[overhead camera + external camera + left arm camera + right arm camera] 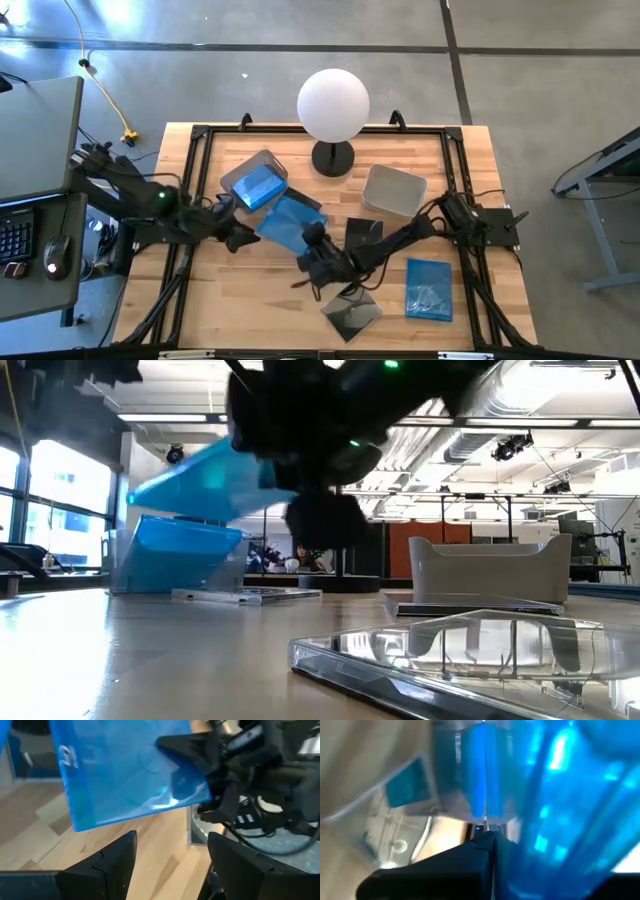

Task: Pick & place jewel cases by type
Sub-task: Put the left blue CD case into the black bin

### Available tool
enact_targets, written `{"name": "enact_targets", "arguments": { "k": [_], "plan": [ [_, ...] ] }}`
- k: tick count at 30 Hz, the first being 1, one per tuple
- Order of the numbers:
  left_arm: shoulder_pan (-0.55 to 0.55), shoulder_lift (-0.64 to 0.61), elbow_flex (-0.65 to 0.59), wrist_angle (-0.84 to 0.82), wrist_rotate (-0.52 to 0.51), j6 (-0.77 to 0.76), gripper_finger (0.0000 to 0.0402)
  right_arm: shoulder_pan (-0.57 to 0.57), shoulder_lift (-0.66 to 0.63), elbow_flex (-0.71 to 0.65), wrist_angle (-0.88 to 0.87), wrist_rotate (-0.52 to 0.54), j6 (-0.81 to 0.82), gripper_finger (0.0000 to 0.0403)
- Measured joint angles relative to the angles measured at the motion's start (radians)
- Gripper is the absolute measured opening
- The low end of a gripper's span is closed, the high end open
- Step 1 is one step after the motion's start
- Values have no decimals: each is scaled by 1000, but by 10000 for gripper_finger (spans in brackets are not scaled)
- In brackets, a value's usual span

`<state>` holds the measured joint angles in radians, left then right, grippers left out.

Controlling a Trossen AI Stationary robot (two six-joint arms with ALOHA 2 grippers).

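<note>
My right gripper is holding a blue jewel case above the table's middle. It will let go of it on the other blue case leaning in the grey bin (pixel 255 187).
My right gripper (pixel 312 240) is shut on a translucent blue jewel case (pixel 285 222), held above the table's middle, just beside the left grey bin (pixel 232 178). That bin has another blue case (pixel 258 186) leaning inside it. My left gripper (pixel 170 857) is open and stands close to the held case's left side, touching nothing. A third blue case (pixel 430 289) lies flat near the right edge. A dark case (pixel 363 230) lies flat under my right arm. Another glossy dark case (pixel 352 312) lies at the near edge. My right gripper pinches the blue case between its two fingers (pixel 187 747) at the edge (pixel 195 790) that faces the right side of the table. It comes in from the right, roughly level. The case is lifted clear and tilted (pixel 200 485), its free end lower, toward the left bin.
An empty grey bin (pixel 395 190) stands right of centre. A lamp with a white globe (pixel 333 105) and black base stands at the far middle. A black frame rail (pixel 320 130) runs round the wooden tabletop. A desk with keyboard and mouse stands left of the table.
</note>
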<state>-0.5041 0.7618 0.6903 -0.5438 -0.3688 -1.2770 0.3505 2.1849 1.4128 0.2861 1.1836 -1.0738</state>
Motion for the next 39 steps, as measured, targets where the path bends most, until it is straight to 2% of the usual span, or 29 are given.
{"name": "enact_targets", "arguments": {
  "k": [5,9,16,21,26,29,36,39],
  "plan": [
    [0,-71,1,-8,-44,72,241,-83,0,0,232,-71,-185,23],
    [0,-93,1,-8,-71,121,241,-164,0,0,266,-165,-248,21],
    [0,-93,1,-9,-93,129,241,-257,0,2,125,-330,-239,21],
    [0,-93,1,-9,-95,130,241,-288,0,108,-53,-389,-221,21],
    [0,-93,1,-6,-95,129,241,-320,0,289,-413,-580,-45,21],
    [0,-93,1,-6,-92,129,241,-338,0,367,-512,-656,100,22],
    [0,-93,1,-6,-86,129,241,-385,0,406,-636,-779,118,63],
    [0,-93,1,-6,-86,130,241,-400,14,406,-651,-792,128,87]
  ]
}}
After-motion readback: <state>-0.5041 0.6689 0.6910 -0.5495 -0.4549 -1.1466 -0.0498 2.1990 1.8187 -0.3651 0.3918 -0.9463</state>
